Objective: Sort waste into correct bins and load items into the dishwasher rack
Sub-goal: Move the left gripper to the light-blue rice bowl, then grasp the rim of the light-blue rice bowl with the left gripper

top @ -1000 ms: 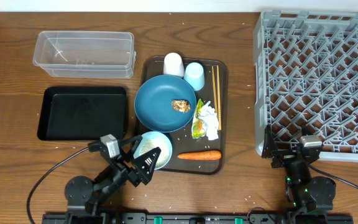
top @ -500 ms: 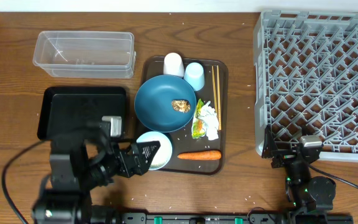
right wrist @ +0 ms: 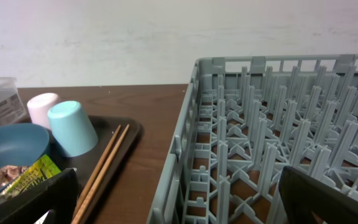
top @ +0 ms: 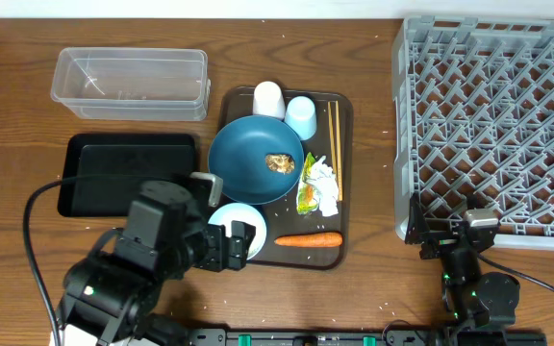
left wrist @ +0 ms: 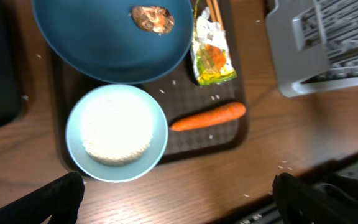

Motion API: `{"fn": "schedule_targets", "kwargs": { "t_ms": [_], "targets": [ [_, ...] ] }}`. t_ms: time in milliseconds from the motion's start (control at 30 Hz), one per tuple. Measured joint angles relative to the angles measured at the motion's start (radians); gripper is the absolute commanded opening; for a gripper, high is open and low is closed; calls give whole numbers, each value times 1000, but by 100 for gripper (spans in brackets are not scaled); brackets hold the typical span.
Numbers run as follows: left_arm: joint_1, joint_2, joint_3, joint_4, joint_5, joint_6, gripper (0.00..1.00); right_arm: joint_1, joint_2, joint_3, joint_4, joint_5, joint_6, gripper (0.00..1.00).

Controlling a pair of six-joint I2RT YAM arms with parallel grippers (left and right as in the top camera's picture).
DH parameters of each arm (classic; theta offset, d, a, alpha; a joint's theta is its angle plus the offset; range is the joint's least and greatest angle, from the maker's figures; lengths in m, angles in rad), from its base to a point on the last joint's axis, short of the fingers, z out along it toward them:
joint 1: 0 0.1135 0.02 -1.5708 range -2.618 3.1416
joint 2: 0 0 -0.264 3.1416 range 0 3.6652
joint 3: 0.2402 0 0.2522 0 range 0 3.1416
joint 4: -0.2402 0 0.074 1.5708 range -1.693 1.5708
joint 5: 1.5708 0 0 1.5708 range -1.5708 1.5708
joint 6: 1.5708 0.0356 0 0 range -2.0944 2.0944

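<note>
Next, my left gripper needs to go to the light blue bowl and close on the bowl's rim [top: 265,231] [left wrist: 166,128] beside the carrot's pointed end.
The light blue bowl [left wrist: 117,132] heaped with white rice sits at the serving tray's front left. My left gripper [left wrist: 179,199] hangs open above the table just in front of it; in the overhead view the left gripper [top: 231,245] partly covers the bowl [top: 248,223]. On the dark blue plate [top: 248,159] lies a brown lump [top: 279,162]. Tissue [top: 325,183], foil wrapper [top: 308,195], carrot [top: 308,239], chopsticks [top: 335,135], white cup [top: 268,99] and blue cup [top: 300,117] share the tray. My right gripper [right wrist: 179,199] stands open and empty at the rack's [top: 498,125] front left corner.
The clear tub [top: 131,82] stands at the back left, with the black tray [top: 113,173] in front of it. The brown serving tray [top: 346,173] lies between them and the rack. Cables trail along the table's front edge.
My left arm has risen slightly, and its gripper still hangs just in front of the bowl. The right arm has not moved.
</note>
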State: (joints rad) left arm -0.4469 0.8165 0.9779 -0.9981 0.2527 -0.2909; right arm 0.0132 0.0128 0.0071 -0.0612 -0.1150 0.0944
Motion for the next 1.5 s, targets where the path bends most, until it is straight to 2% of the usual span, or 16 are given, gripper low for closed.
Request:
{"fn": "schedule_targets", "kwargs": {
  "t_ms": [200, 500, 733, 1067, 1267, 1500],
  "targets": [
    [-85, 32, 0, 70, -100, -76, 98, 0, 0, 0, 0, 0, 0, 99],
    [-100, 117, 0, 105, -48, -185, 98, 0, 0, 0, 0, 0, 0, 99],
    [-161, 317, 0, 106, -38, -208, 98, 0, 0, 0, 0, 0, 0, 99],
    [-165, 592, 0, 82, -55, -260, 99, 0, 0, 0, 0, 0, 0, 99],
    [-209, 657, -1, 111, -112, -280, 95, 0, 0, 0, 0, 0, 0, 99],
    [-341, 689, -2, 144, -230, -338, 95, 0, 0, 0, 0, 0, 0, 99]
  ]
}}
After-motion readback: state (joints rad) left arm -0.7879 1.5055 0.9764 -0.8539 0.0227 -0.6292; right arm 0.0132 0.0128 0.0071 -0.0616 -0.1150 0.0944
